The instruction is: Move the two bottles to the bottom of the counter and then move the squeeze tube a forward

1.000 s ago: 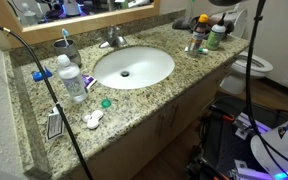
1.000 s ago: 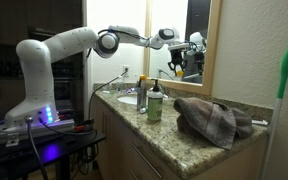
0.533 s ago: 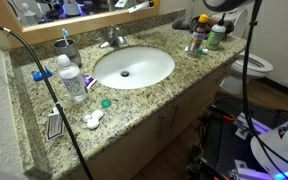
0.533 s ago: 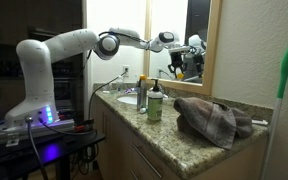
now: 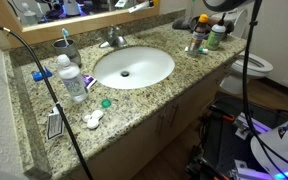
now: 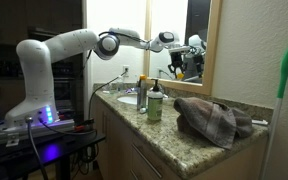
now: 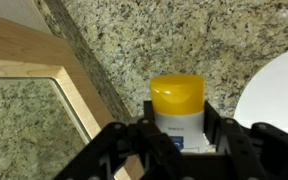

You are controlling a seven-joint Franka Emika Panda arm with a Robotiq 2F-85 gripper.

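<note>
The yellow-capped bottle, now held above the speckled granite counter, will be set down by my gripper on the far end of the counter (image 5: pixel 174 32), between the mirror and the standing bottles.
In the wrist view my gripper (image 7: pixel 177 126) is shut on a bottle with a yellow cap (image 7: pixel 177 95) and a whitish label, held above the speckled granite counter (image 7: pixel 164 40) beside the wooden mirror frame. In an exterior view the gripper (image 6: pixel 174 58) hangs high in front of the mirror with the orange-capped bottle (image 6: pixel 177 69) under it. The small green-labelled bottle (image 5: pixel 216 38) (image 6: pixel 154 103) stands on the counter's right end, with a slim dark bottle (image 5: pixel 195 38) next to it. A flat squeeze tube (image 5: pixel 54 125) lies near the counter's front left.
The white oval sink (image 5: pixel 134 67) and faucet (image 5: pixel 111 40) fill the middle. A clear water bottle with a white cap (image 5: pixel 72 80), a toothbrush cup (image 5: pixel 67 47) and a loose green cap (image 5: pixel 106 102) sit at the left. A crumpled towel (image 6: pixel 214 118) lies on the counter; a toilet (image 5: pixel 252 65) stands beyond.
</note>
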